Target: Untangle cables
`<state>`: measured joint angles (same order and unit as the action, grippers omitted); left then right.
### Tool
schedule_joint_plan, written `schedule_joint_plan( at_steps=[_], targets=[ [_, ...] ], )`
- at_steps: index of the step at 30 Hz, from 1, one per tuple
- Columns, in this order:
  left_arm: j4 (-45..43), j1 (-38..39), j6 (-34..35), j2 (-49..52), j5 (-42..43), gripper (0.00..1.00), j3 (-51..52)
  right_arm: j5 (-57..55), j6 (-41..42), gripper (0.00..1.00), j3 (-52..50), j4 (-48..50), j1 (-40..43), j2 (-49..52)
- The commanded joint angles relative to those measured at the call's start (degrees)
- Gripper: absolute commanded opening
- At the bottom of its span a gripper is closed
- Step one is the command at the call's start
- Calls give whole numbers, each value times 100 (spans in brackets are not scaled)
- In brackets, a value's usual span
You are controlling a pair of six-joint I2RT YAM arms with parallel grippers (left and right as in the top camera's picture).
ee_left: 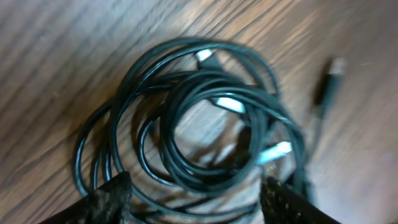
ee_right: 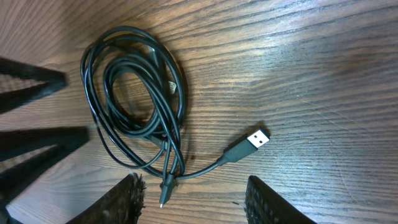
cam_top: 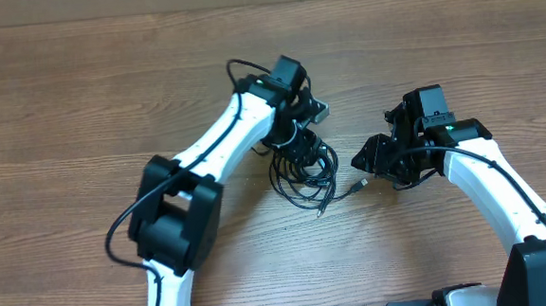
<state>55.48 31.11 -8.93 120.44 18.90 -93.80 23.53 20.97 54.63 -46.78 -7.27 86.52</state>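
The coil's inner ring spans the open fingers of my left gripper, so next I pinch only the ring's side (ee_left: 168, 140) with that gripper and bring it toward my right gripper.
The cables (cam_top: 305, 178) lie as one tangle of thin black loops on the wooden table. In the left wrist view the coil (ee_left: 205, 118) fills the frame, with several pale plug ends among the loops. My left gripper (cam_top: 301, 144) is open directly above the coil, its fingers (ee_left: 196, 196) straddling the loops. In the right wrist view the coil (ee_right: 134, 99) lies ahead at left, a USB plug (ee_right: 252, 140) trails out to the right and a thin plug tip (ee_right: 165, 186) points toward me. My right gripper (cam_top: 376, 156) is open and empty, its fingers (ee_right: 193, 199) just short of the plug ends.
The left arm (cam_top: 211, 147) reaches in from the lower left and the right arm (cam_top: 488, 173) from the lower right. The left gripper's fingers (ee_right: 31, 112) show as dark bars at the left edge of the right wrist view. Bare wood surrounds the tangle.
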Motion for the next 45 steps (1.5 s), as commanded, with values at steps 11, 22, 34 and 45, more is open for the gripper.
schedule_joint_plan(
  at_steps=[11, 22, 34, 45],
  targets=[
    [-186, 197, 44, 662, -407, 20, -109, -55, -2, 51, 9, -4, -13, 28],
    [-11, 149, 514, 640, -385, 8, -514, -55, -4, 52, 9, -7, -13, 28],
    [256, 227, 507, 645, -413, 35, -501, -55, -4, 52, 7, -4, -13, 28],
    [-372, 236, 509, 678, -448, 32, 125, -55, -4, 52, 7, -9, -13, 28]
  ],
)
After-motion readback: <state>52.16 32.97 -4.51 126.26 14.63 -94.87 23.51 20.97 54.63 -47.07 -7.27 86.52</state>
